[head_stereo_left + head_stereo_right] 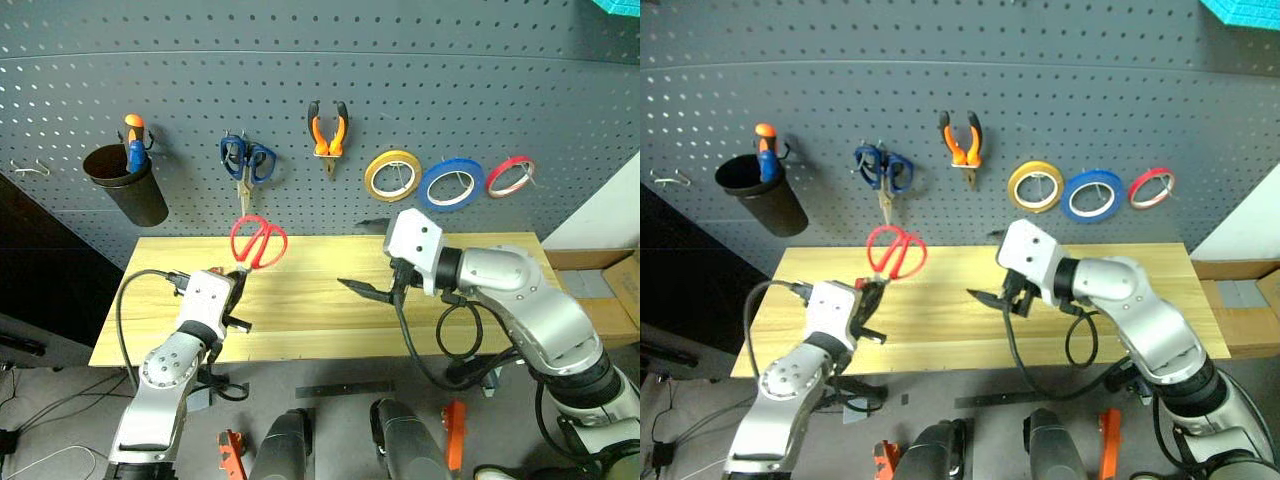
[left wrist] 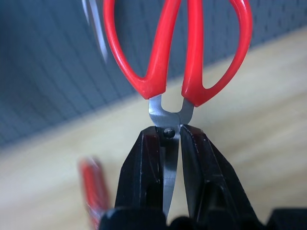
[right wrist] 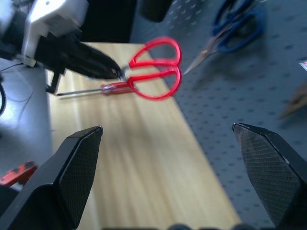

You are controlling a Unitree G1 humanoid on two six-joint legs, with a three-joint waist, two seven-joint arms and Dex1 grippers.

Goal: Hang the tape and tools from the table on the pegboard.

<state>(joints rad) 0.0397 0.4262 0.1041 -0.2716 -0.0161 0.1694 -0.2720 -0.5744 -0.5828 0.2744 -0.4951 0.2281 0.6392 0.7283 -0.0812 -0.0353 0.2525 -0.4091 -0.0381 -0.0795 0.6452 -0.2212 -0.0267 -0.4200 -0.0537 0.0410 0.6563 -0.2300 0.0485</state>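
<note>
I will release the red scissors from my left gripper on the pegboard, so that they are hanging there in front of the blue scissors (image 1: 243, 175). The red scissors are now held above the table.
My left gripper (image 1: 238, 276) is shut on the red scissors (image 1: 252, 252), pinching the steel blades at the pivot (image 2: 168, 132). It holds them above the table (image 1: 330, 318) with the red handles (image 2: 193, 57) up, just below the blue scissors (image 1: 247, 160). A red screwdriver (image 3: 103, 88) lies on the table beneath them. My right gripper (image 1: 374, 290) hovers open and empty over the table's middle, its fingers (image 3: 72, 177) spread wide. On the pegboard (image 1: 300, 60) hang the blue tape (image 1: 452, 185) and the orange pliers (image 1: 328, 128).
A yellow roll (image 1: 392, 175) and a red roll (image 1: 510, 176) hang either side of the blue tape. A black cup (image 1: 127, 187) with an orange-and-blue screwdriver (image 1: 134, 140) hangs at the left, beside a bare hook (image 1: 30, 168). Cardboard boxes (image 1: 600, 290) stand right of the table.
</note>
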